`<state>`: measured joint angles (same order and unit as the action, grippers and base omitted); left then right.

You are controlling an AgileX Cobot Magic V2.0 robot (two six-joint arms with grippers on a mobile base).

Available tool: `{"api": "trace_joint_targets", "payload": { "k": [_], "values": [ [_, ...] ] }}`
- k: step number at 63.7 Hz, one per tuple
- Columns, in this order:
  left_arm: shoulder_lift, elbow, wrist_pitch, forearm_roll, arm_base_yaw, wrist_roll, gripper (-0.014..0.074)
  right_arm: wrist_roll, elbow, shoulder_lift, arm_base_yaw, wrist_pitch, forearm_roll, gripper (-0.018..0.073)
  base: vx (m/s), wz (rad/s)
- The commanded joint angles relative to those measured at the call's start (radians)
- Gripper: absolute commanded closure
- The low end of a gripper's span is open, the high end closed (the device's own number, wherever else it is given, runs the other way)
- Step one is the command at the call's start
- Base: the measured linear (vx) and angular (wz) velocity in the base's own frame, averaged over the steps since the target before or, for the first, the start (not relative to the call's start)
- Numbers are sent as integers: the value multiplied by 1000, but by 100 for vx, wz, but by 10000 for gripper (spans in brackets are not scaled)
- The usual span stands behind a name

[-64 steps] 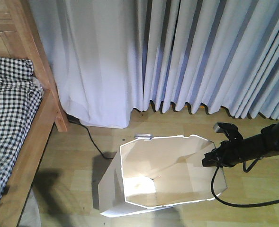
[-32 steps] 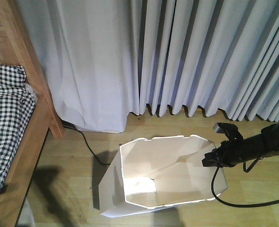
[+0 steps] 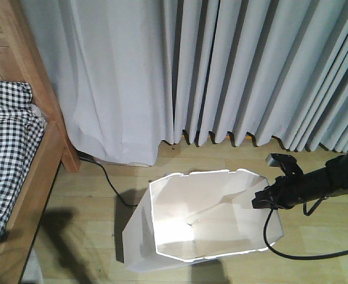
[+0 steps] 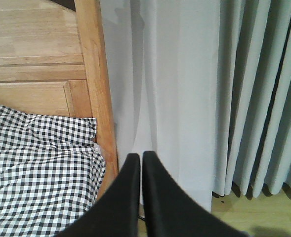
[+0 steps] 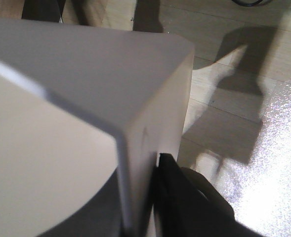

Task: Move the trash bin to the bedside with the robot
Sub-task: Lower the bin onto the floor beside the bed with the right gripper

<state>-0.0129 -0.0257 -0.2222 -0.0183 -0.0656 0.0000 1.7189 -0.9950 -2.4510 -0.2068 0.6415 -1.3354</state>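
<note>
Next, my right gripper sets the trash bin upright on the wooden floor point(image 3: 203, 251) beside the black cable, facing the curtains.
The white faceted trash bin point(image 3: 162, 242) is held tilted above the wooden floor at lower centre of the front view, its cream inside open to the camera. My right gripper point(image 3: 260, 199) is shut on the bin's right rim; in the right wrist view the thin bin wall point(image 5: 150, 128) fills the frame, with one black finger point(image 5: 172, 187) pressed on its outside and the other hidden. The bed point(image 3: 29, 189), with wooden frame and checkered bedding point(image 3: 8, 142), is at the left. My left gripper point(image 4: 141, 160) is shut and empty, facing the bed post point(image 4: 98, 98) and curtain.
Grey-white curtains point(image 3: 221, 71) hang along the back wall down to the floor. A black cable point(image 3: 111, 183) runs on the floor from the bed post toward the bin. My right arm's cable point(image 3: 292, 254) loops in the air at the right.
The view has shifted: the bed sits further left and the curtain fills more of the frame. The bin and my right gripper keep the same place in the view. The bright patch inside the bin has changed.
</note>
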Motion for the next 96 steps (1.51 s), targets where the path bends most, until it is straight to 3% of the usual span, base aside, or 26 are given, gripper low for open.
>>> {"api": "trace_joint_targets", "payload": {
  "k": [1, 9, 16, 26, 44, 56, 87, 96],
  "values": [
    [-15, -19, 71, 4, 0, 0, 603, -6, -5, 74, -5, 255, -54, 566, 0, -1],
    [-15, -19, 71, 4, 0, 0, 603, -17, -10, 68, -5, 169, -85, 566, 0, -1],
    [-15, -19, 71, 4, 0, 0, 603, -118, -45, 51, -5, 35, -79, 566, 0, -1],
    [-15, -19, 71, 4, 0, 0, 603, -207, -127, 9, 2, -24, 66, 566, 0, 0],
    [-15, -19, 71, 4, 0, 0, 603, -542, -370, -140, 13, -62, 364, 561, 0, 0],
    [-15, -19, 71, 4, 0, 0, 603, -702, -558, -275, 13, -54, 463, 558, 0, 0],
    [-15, -19, 71, 4, 0, 0, 603, -789, -917, -574, 14, 7, 488, 544, 0, 0],
    [-15, -19, 71, 4, 0, 0, 603, -844, -1000, -627, 32, 5, 565, 537, 0, 0]
  ]
}}
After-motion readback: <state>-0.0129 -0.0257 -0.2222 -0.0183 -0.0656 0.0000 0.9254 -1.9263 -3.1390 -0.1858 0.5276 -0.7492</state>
